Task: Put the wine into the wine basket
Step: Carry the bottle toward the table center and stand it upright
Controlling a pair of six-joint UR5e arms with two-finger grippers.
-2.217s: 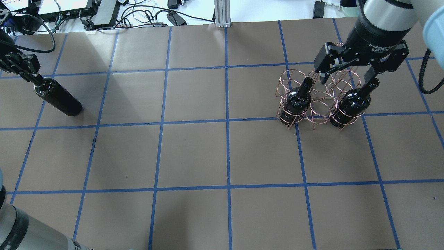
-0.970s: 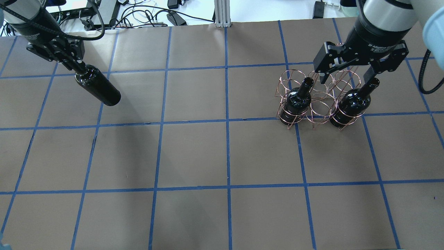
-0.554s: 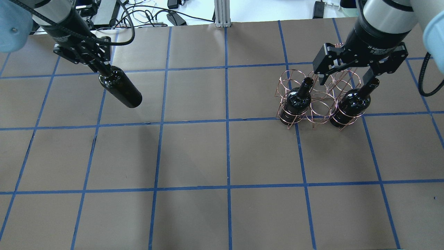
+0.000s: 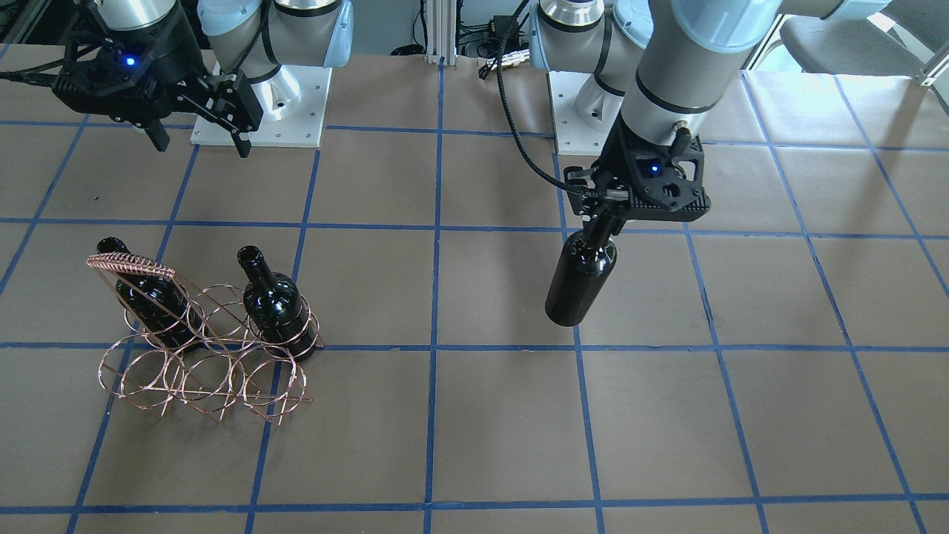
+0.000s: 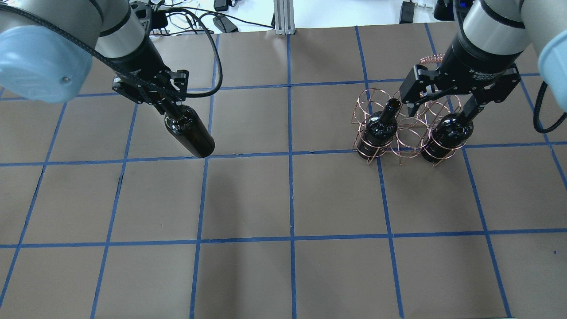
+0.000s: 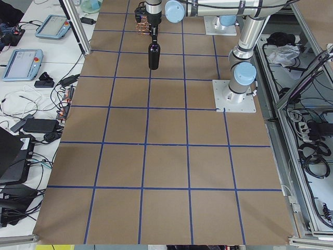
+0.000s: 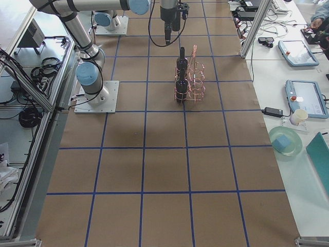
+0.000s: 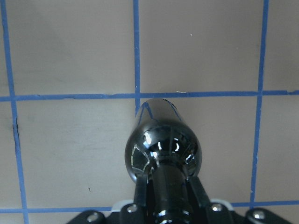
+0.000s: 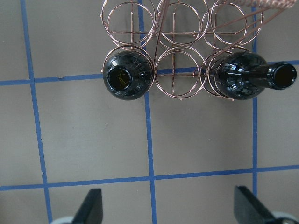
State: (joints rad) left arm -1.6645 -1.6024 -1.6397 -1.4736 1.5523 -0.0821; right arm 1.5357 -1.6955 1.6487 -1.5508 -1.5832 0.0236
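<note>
Next, my left gripper puts the black wine bottle upright on the table, midway (image 4: 498,262) (image 8: 203,168) along the blue tape nearer my base.
My left gripper (image 5: 167,107) is shut on the neck of a glossy black wine bottle (image 5: 191,134) and holds it upright above the table, left of centre. This shows in the front view (image 4: 582,278) and the left wrist view (image 8: 163,147) too. The rose-copper wire wine basket (image 5: 409,135) stands at the right with two black bottles (image 5: 380,128) (image 5: 447,133) in its near end rings; the near middle ring between them is empty. My right gripper (image 5: 440,111) hangs open above the basket, holding nothing.
The basket's coil-wrapped handle (image 4: 126,261) slants up over its right end. The three far-row rings (image 9: 175,21) hold nothing. The brown table with its blue tape grid (image 5: 290,195) lies between the held bottle and the basket. Cables and devices (image 5: 186,17) lie past the far edge.
My left arm has carried the bottle to the right, from the table's far left edge toward the centre. The right gripper has stayed open over the basket, shifting only slightly.
</note>
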